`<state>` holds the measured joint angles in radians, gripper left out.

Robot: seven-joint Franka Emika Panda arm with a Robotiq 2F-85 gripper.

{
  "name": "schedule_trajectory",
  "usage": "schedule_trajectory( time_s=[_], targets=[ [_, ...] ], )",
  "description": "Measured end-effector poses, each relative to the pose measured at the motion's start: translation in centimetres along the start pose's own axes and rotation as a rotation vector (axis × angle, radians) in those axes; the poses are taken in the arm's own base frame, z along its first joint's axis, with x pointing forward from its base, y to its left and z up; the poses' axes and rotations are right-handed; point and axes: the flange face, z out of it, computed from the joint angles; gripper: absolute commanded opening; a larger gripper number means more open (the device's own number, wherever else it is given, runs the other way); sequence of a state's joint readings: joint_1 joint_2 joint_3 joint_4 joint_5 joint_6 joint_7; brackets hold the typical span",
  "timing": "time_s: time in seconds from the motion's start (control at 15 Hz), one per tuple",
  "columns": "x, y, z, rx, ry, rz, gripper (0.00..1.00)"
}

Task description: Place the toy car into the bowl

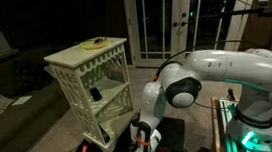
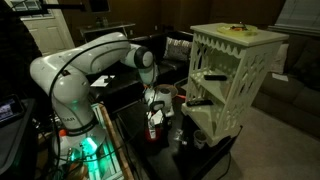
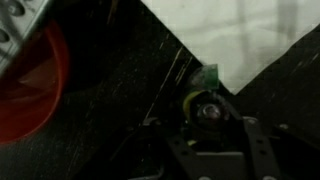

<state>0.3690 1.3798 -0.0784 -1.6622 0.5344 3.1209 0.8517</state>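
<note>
I will let go of the toy car inside the red bowl point(image 3: 20, 95), next to the silver remote.
In the wrist view my gripper point(image 3: 205, 118) is shut on the toy car point(image 3: 203, 98), a small green and yellow car with a dark wheel facing the camera. It hangs over a dark surface. A red bowl point(image 3: 30, 80) lies at the left edge of that view, apart from the car. In both exterior views the gripper point(image 1: 142, 136) point(image 2: 155, 120) is low beside the white lattice stand point(image 1: 91, 80) point(image 2: 230, 80). The red bowl's rim point(image 2: 168, 93) shows behind the gripper. The car is too small to make out in the exterior views.
A yellow dish point(image 1: 97, 45) point(image 2: 238, 30) with a small object sits on top of the stand. The stand has open shelves. A white sheet point(image 3: 240, 40) covers the surface beyond the car. The robot base point(image 1: 251, 125) stands on a lit platform.
</note>
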Motion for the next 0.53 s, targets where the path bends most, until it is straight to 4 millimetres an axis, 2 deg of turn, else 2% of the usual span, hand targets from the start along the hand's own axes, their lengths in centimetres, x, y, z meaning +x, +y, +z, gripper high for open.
schedule_trajectory(
  time_s=[0.27, 0.53],
  targets=[
    [-0.3, -0.7, -0.7, 0.009, -0.018, 0.008, 0.29],
    [-0.1, -1.7, -3.5, 0.007, -0.082, 0.04, 0.29]
  ],
)
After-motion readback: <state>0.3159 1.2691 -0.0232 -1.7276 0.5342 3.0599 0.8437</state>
